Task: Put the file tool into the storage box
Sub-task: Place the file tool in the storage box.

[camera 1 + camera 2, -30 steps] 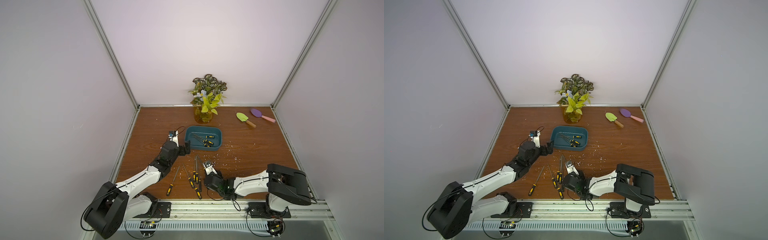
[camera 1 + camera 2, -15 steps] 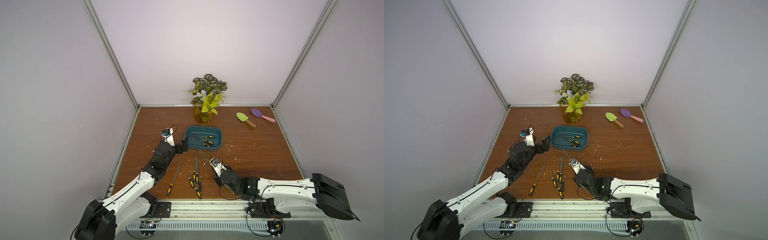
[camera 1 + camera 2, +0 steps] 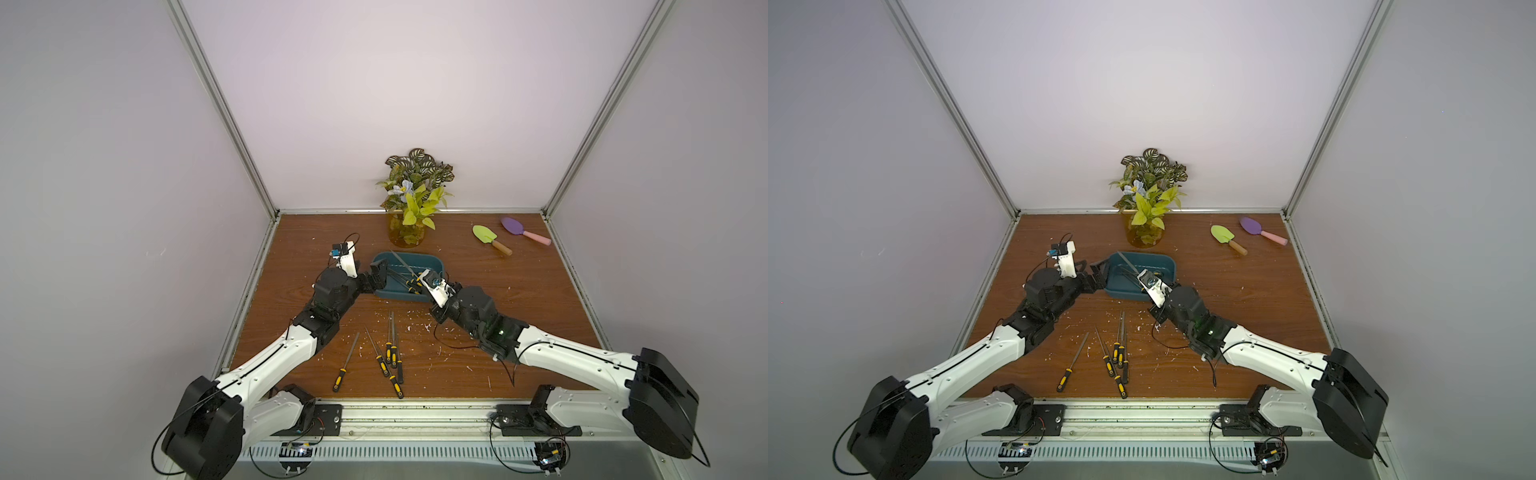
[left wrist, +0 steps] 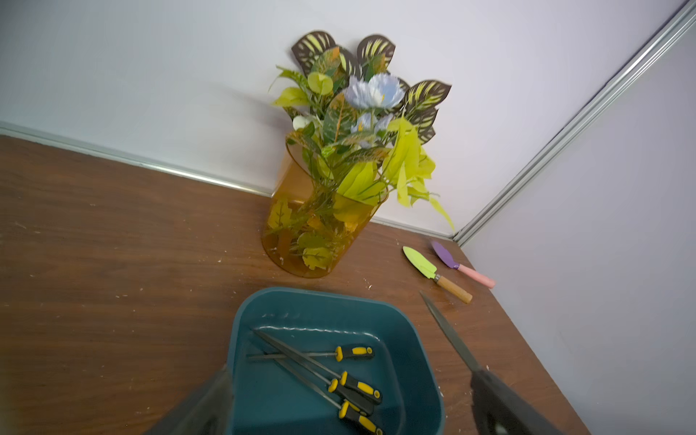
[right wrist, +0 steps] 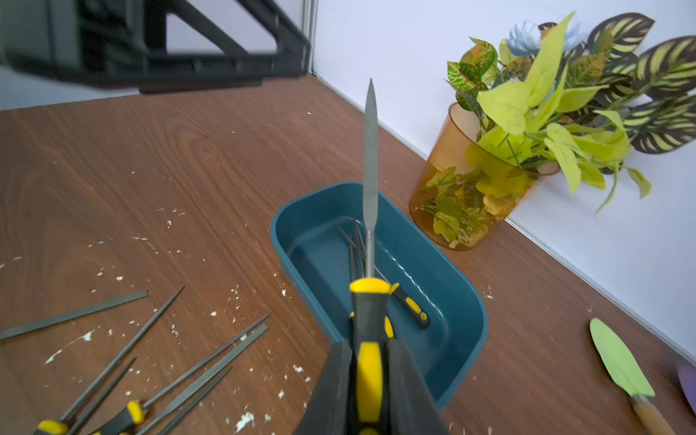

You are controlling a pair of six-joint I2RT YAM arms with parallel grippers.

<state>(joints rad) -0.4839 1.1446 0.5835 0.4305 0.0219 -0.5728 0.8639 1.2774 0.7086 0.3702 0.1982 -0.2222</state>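
The robot's right gripper should release the file tool on top of the files lying in the teal storage box [image 3: 409,276] [image 5: 382,284].
The storage box [image 3: 432,259] [image 3: 1165,259] [image 4: 320,293] [image 5: 301,199] is a shallow dark teal tub in the middle of the table, with several yellow-and-black-handled files [image 4: 354,353] lying in it. My right gripper [image 5: 371,350] [image 3: 424,281] [image 3: 1144,279] is shut on the handle of a file tool [image 5: 370,158] [image 3: 404,262]. It holds the tool above the box's near right end, blade slanting up over the box. My left gripper [image 4: 352,414] [image 3: 377,277] stands open and empty at the box's left end.
Several more files [image 3: 388,353] [image 5: 211,361] lie loose on the wood between the box and the front rail, among white scraps. An amber vase of leaves [image 3: 409,232] stands just behind the box. A green trowel [image 3: 490,239] and a purple one [image 3: 523,230] lie at the back right.
My right gripper has carried the file from beside the loose files near the front up and back to above the box. The left gripper has stayed by the box's left end.
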